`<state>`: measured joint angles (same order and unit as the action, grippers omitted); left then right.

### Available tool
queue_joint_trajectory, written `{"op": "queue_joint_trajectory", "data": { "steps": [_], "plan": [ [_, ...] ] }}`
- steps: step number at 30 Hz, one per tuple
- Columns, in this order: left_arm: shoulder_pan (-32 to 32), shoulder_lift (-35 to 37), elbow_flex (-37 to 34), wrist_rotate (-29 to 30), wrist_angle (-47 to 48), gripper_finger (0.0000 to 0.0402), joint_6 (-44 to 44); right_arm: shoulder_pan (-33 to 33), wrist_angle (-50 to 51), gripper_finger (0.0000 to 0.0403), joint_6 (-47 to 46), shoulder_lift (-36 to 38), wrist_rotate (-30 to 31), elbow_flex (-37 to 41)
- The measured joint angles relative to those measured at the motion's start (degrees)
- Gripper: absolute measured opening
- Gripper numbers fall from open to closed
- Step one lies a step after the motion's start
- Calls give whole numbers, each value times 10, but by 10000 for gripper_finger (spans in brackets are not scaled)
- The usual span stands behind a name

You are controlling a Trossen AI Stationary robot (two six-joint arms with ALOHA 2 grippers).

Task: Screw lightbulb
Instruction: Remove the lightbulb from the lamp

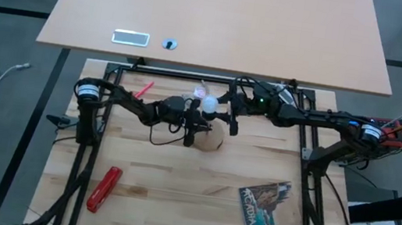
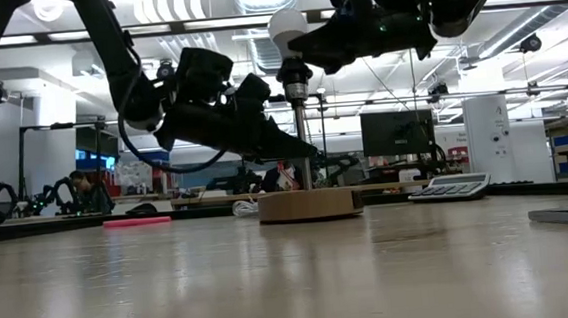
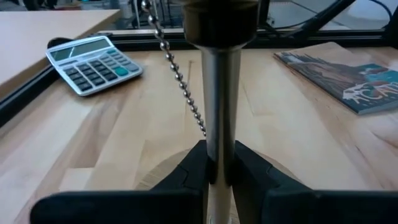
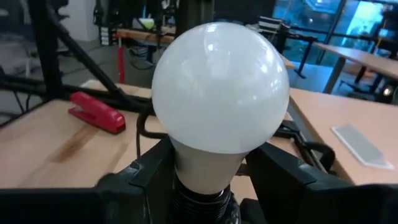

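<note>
My right gripper is lying across the neck of the upright lightbulb, so next my left gripper tilts the lamp and my right gripper needs to take the lightbulb over its round head (image 2: 287, 24).
A small lamp stands mid-table: a round wooden disc (image 2: 310, 205), a thin metal stem (image 3: 221, 106) and a black socket (image 2: 294, 79) on top. The white lightbulb (image 4: 221, 87) sits upright right above the socket, also seen as the lightbulb (image 2: 288, 26). Its screw base is hidden at the socket. My right gripper (image 4: 214, 177) is shut on the bulb. My left gripper (image 3: 219, 167) is lower down, shut on the stem. A bead chain (image 3: 180, 78) hangs from the socket. My left gripper pinches the lamp's stem (image 3: 219, 146) between its two fingers, a little above the wooden disc. It comes from the table's left, slanting slightly down, and its fingers lie across the upright stem. The disc rests flat on the table. My right gripper pinches the bulb's narrow neck (image 4: 202, 168) below the round head, one finger (image 4: 152, 171) on each side. It comes in level from the table's right. The bulb stands upright, head up, its lower end at the socket.
A calculator (image 3: 93, 62) lies beyond the lamp, and a magazine (image 1: 265, 203) at the near right. A red stapler (image 1: 104, 188) lies near left and a red pen (image 1: 143, 89) far left. A see-through wrapper (image 1: 202, 91) lies behind the bulb. A second table (image 1: 222, 21) stands beyond.
</note>
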<state>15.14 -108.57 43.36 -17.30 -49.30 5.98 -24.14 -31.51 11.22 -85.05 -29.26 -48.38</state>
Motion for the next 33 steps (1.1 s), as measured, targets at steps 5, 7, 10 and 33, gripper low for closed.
{"op": "queue_joint_trajectory", "data": {
  "steps": [5,7,10,33],
  "plan": [
    [0,2,2,-1,22,36,5,0,18,183,57,4,-3,0],
    [0,2,2,2,25,36,5,0,18,183,60,4,-3,0],
    [-2,2,2,15,30,36,9,-1,23,183,47,8,-1,0],
    [-43,60,1,401,125,37,85,-2,474,225,92,48,123,-148]
  ]
}}
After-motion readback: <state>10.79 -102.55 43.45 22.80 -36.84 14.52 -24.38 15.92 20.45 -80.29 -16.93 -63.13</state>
